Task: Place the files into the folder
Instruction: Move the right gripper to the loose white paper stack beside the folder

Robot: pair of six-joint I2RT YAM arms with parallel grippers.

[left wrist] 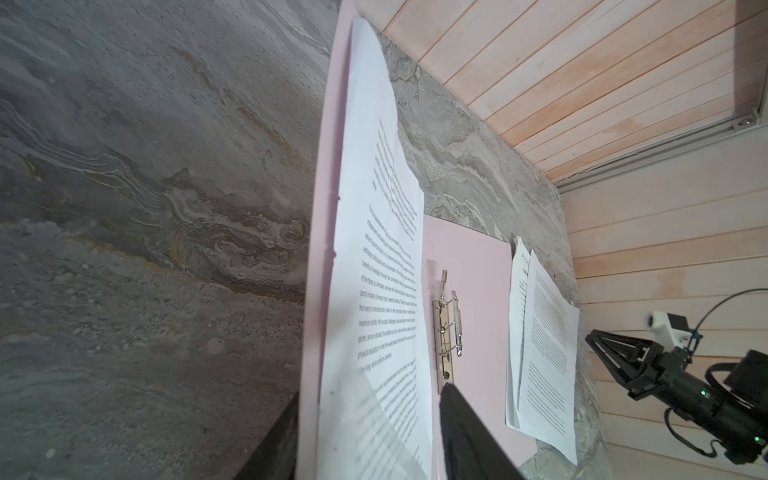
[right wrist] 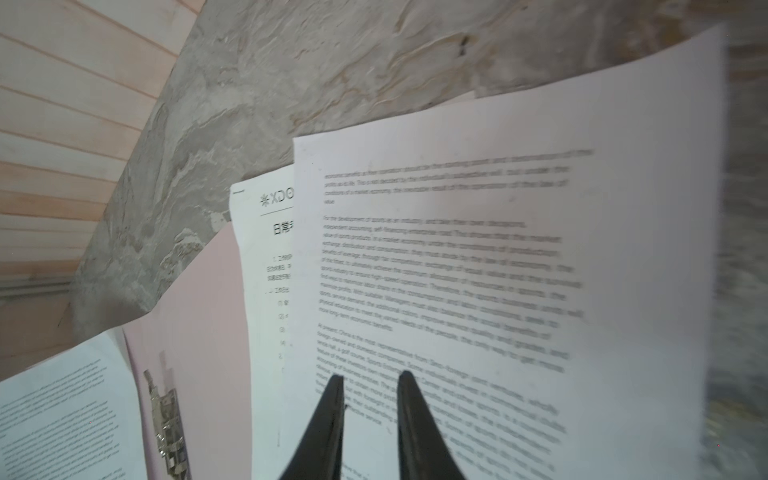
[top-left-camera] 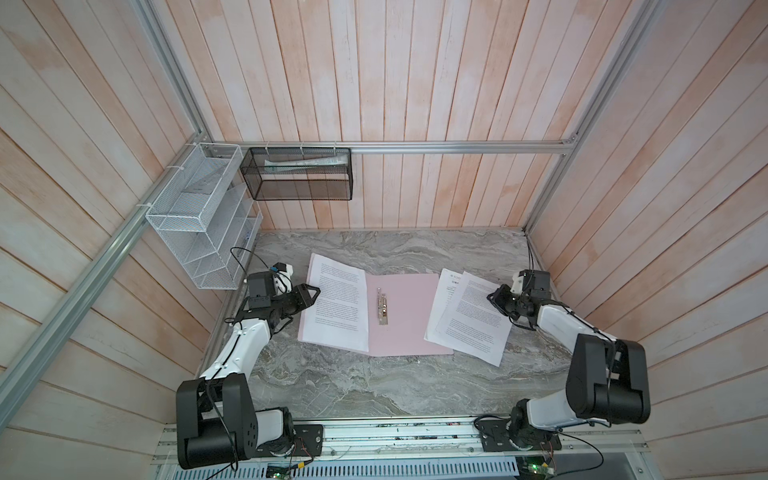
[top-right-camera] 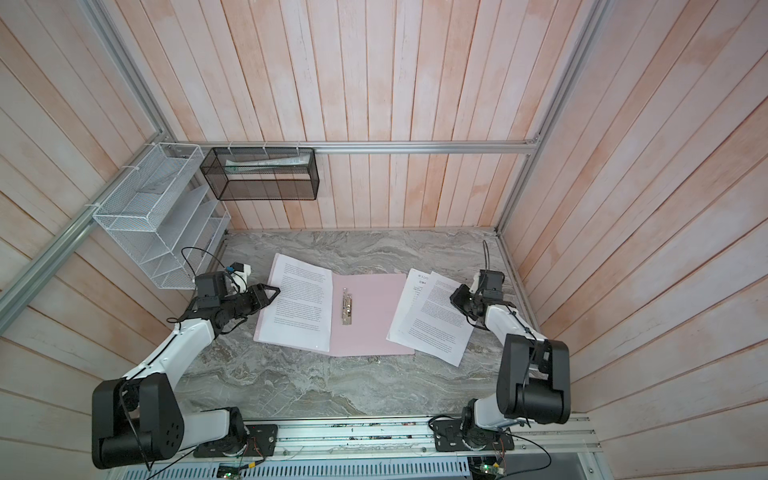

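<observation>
The text sheet sticks out past the folder and my right gripper hovers over the sheet's flat side, so next I move back and pinch the sheet's outer edge (top-left-camera: 506, 337).
The pink folder (top-left-camera: 411, 320) (top-right-camera: 374, 316) lies open on the marble table, its silver clip (top-left-camera: 381, 307) (left wrist: 449, 328) on the spine. One of the files, a printed sheet (top-left-camera: 336, 303) (left wrist: 374, 249), covers the folder's left half. My left gripper (top-left-camera: 311, 293) (left wrist: 372, 390) is open at that half's outer edge, with the sheet and the folder flap passing between its fingers. Two more sheets overlap at the folder's right edge: a text sheet (top-left-camera: 473, 320) (right wrist: 498, 249) on a logo sheet (top-left-camera: 446, 286) (right wrist: 266, 249). My right gripper (top-left-camera: 494, 297) (right wrist: 372, 384) hovers over the text sheet, slightly open and holding nothing.
A white wire-mesh rack (top-left-camera: 199, 224) hangs on the left wall near my left arm. A black mesh basket (top-left-camera: 297, 174) with rolled paper hangs on the back rail. Bare marble table (top-left-camera: 374, 382) lies in front of the folder. Wooden walls enclose three sides.
</observation>
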